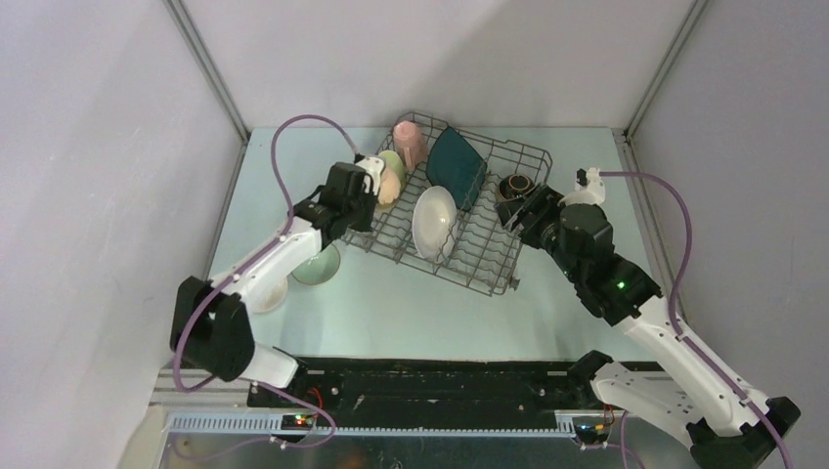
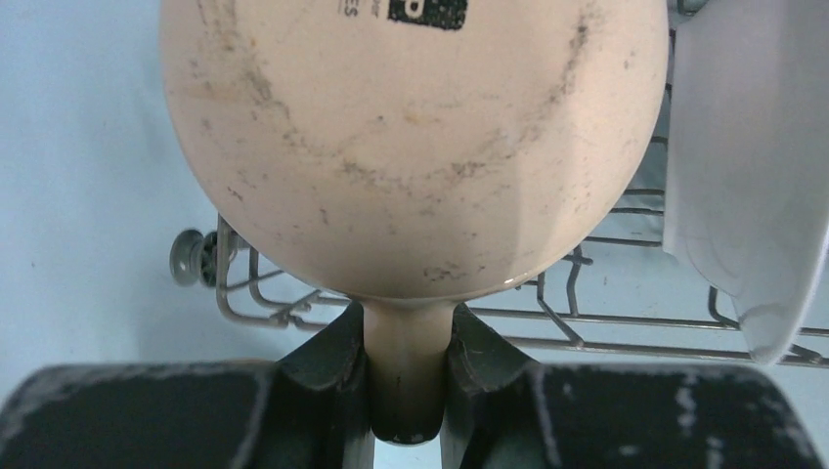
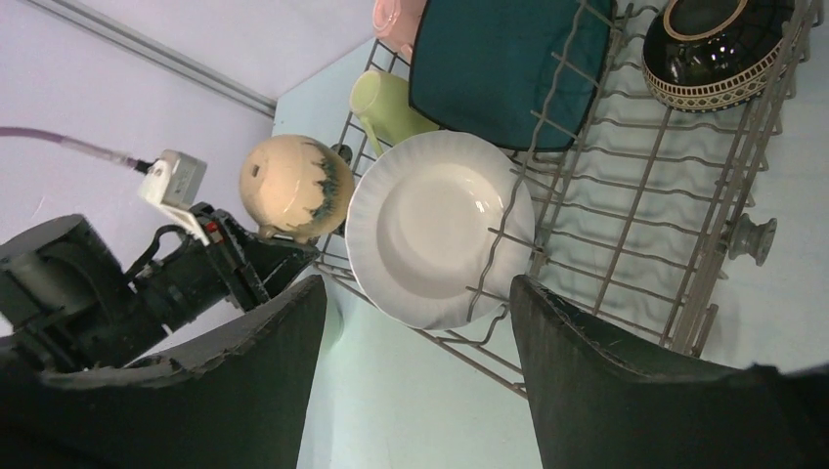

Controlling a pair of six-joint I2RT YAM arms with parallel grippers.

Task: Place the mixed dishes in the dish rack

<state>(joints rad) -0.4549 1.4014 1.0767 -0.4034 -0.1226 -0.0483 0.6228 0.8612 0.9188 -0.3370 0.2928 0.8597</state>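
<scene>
I need to let go of the tan mug with my left gripper in the dish rack [image 1: 396, 210], next to the white round plate and the light-green mug.
My left gripper [image 1: 374, 188] is shut on the handle of the tan mug [image 1: 390, 182] and holds it over the left edge of the grey wire dish rack [image 1: 494, 256]. In the left wrist view the mug's scuffed base [image 2: 411, 127] fills the frame, its handle pinched in the gripper [image 2: 409, 342]. The rack holds a pink mug [image 1: 409, 142], a light-green mug [image 3: 391, 103], a dark teal square plate [image 1: 455, 166], a white round plate [image 1: 433, 223] and a dark brown bowl [image 1: 515, 186]. My right gripper [image 1: 518, 210] is open and empty at the rack's right side.
A pale green bowl [image 1: 318, 266] and a white bowl [image 1: 269, 293] sit on the table left of the rack, partly under my left arm. Grey walls enclose the table on three sides. The rack's near corner has a small wheel [image 2: 189, 256].
</scene>
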